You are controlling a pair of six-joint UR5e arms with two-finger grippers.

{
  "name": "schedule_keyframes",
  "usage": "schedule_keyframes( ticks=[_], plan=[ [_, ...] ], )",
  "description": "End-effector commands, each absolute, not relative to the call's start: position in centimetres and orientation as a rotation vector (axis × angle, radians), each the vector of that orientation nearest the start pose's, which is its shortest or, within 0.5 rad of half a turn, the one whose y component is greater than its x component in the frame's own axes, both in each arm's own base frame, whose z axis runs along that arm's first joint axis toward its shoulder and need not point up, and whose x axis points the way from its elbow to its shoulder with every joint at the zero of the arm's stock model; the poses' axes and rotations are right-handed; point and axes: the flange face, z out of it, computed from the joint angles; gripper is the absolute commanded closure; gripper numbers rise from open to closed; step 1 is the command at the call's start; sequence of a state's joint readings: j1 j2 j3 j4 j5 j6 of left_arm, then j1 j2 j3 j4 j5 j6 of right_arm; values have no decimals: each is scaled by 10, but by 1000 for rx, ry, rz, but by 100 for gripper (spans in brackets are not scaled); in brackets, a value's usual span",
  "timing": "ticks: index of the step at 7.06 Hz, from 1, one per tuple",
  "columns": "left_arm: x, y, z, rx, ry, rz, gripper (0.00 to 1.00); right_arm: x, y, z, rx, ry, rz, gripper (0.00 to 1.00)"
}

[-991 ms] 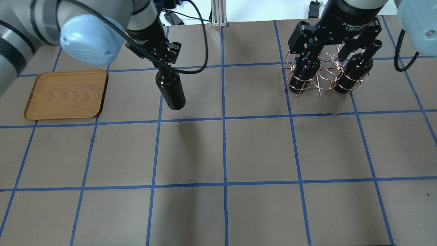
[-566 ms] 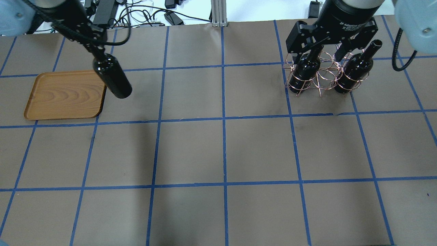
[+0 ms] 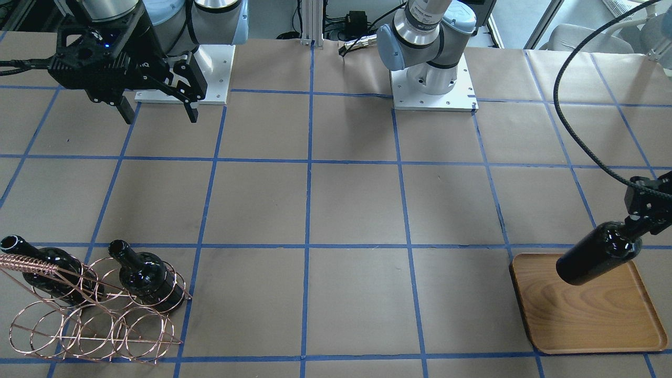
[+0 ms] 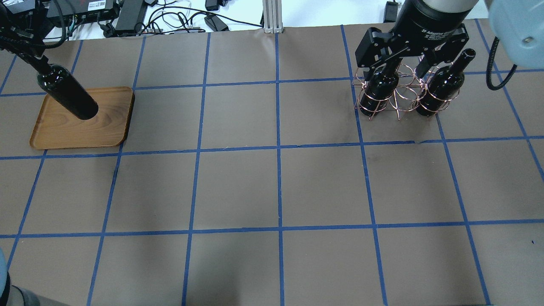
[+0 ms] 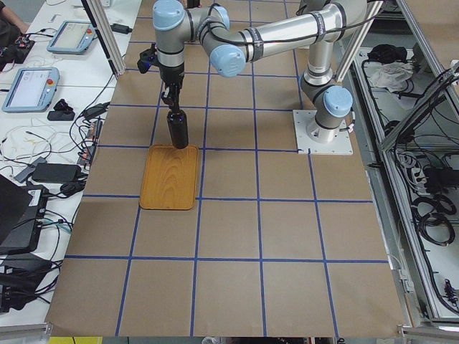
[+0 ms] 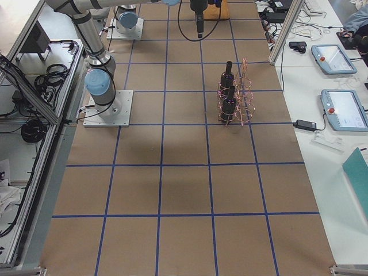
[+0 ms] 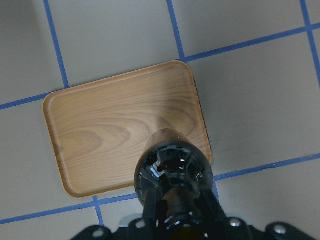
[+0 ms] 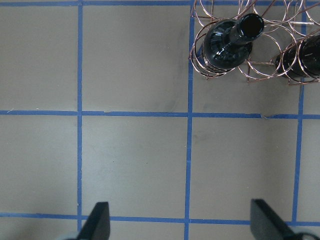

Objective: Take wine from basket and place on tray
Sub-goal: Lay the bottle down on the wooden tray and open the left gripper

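I should use my left gripper to set the dark wine bottle down and let go of it upright on the middle of the wooden tray (image 3: 581,298) (image 7: 130,126).
My left gripper (image 4: 37,64) is shut on the neck of a dark wine bottle (image 4: 70,97) and holds it upright in the air over the wooden tray (image 4: 108,125). In the left wrist view the bottle (image 7: 172,170) hangs over the tray (image 7: 110,130) near one corner. It also shows in the front view (image 3: 598,257) above the tray (image 3: 588,315). My right gripper (image 4: 400,63) is open and empty, high above the bare table beside the copper wire basket (image 4: 397,100). Two more bottles (image 4: 380,87) (image 4: 442,87) stand in the basket (image 3: 89,325).
The table is brown paper with a blue tape grid (image 4: 278,148). Cables and power units (image 4: 127,12) lie beyond the far edge. The arm bases (image 3: 430,79) stand on white plates at the robot's side.
My left arm has carried the bottle leftward from near the table's middle to over the tray. My right gripper has stayed open above the bare table beside the basket.
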State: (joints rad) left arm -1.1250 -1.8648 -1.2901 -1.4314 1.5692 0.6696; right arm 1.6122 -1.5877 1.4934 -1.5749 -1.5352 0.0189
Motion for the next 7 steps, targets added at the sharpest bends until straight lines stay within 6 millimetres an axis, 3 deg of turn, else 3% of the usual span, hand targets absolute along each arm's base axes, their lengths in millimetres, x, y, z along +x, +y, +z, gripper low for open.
schedule_keyframes(
  ticks=[1,3,7],
  plan=[
    [200,-637,448,340,3071,-164,100,157,-486,535,-36,3098,-148,0],
    [238,-644,418,345,3093,-176,100,157,-486,533,-38,3105,-142,0],
    [243,-654,395,321,3112,-178,100,157,-485,534,-24,3098,-145,0]
  ],
)
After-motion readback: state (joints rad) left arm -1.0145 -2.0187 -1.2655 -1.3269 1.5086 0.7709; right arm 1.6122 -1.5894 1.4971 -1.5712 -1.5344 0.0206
